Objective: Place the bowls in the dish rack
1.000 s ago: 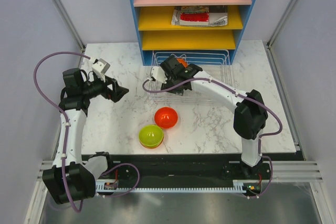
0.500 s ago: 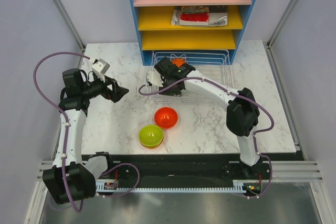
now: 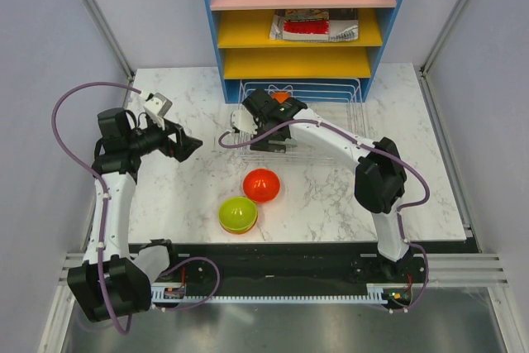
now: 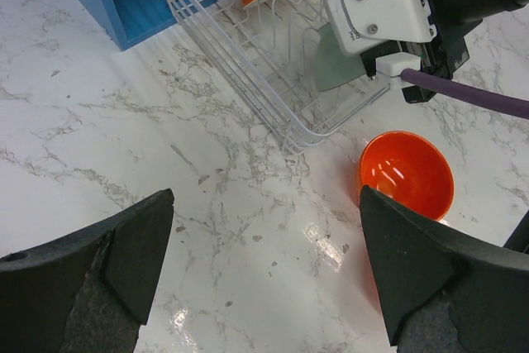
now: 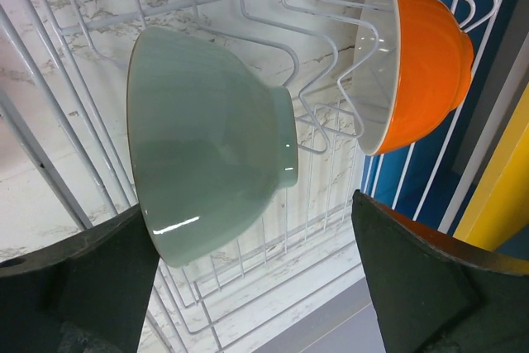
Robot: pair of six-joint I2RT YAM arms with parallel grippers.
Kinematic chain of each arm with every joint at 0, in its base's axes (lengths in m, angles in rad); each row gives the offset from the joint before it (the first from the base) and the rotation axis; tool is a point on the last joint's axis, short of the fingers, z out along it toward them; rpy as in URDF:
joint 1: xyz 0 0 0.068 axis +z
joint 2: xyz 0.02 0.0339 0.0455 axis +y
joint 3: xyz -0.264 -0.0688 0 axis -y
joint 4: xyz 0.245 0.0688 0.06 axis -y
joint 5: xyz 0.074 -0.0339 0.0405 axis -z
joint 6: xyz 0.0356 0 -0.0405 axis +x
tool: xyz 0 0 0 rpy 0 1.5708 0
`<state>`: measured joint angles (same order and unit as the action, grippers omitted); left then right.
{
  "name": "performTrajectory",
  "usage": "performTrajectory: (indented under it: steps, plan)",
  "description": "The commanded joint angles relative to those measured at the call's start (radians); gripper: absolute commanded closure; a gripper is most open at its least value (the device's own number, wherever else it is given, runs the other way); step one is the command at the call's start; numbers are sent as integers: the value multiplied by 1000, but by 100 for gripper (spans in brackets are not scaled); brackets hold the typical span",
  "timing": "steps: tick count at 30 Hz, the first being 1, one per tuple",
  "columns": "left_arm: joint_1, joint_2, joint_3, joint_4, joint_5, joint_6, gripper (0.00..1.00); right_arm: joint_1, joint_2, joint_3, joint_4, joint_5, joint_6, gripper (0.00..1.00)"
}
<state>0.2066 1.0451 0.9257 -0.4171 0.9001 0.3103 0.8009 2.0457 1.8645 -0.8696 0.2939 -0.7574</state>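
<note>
The red bowl should be next for my left gripper, which should go there and close on the red bowl's rim [image 3: 250, 174] [image 4: 362, 168], on the side closest to the corner of the dish rack.
The white wire dish rack [image 3: 322, 121] stands in front of the blue shelf unit. An orange bowl [image 3: 283, 98] stands on edge in it, also seen in the right wrist view [image 5: 417, 64]. A pale mint bowl [image 5: 207, 146] stands on edge among the prongs beside it, close to my right gripper's [image 5: 256, 279] left finger; the jaws are wide apart and hold nothing. My right gripper [image 3: 263, 126] hangs over the rack's left end. A red bowl [image 3: 261, 185] and a lime green bowl [image 3: 238, 215] sit on the table. My left gripper [image 3: 187, 148] is open and empty, left of the rack.
The blue shelf unit [image 3: 297, 14] with pink and yellow shelves rises right behind the rack. The marble table [image 3: 190, 196] runs left to a grey wall. In the left wrist view the rack's corner [image 4: 293, 134] and the red bowl [image 4: 405, 173] lie ahead of the fingers.
My right arm has shifted slightly left over the rack's left end. The left arm and the bowls on the table have not moved.
</note>
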Motion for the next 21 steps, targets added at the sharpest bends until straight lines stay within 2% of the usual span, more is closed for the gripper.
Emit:
performTrajectory:
  steps: [1,6,12,17,21]
  plan:
    - [8,-28,-7,17,33,-23,0,-5,-18,84,26,34,-7,2]
    - [7,-22,-4,9,39,-16,0,-5,-35,154,-77,-67,12,2]
    - [8,-14,-8,-5,52,24,0,-5,-87,139,-157,-148,21,2]
    - [7,24,-37,-77,128,166,0,-6,-196,105,-151,-211,94,2]
    - [-6,59,-62,-124,131,263,0,-19,-323,36,-34,-288,209,2]
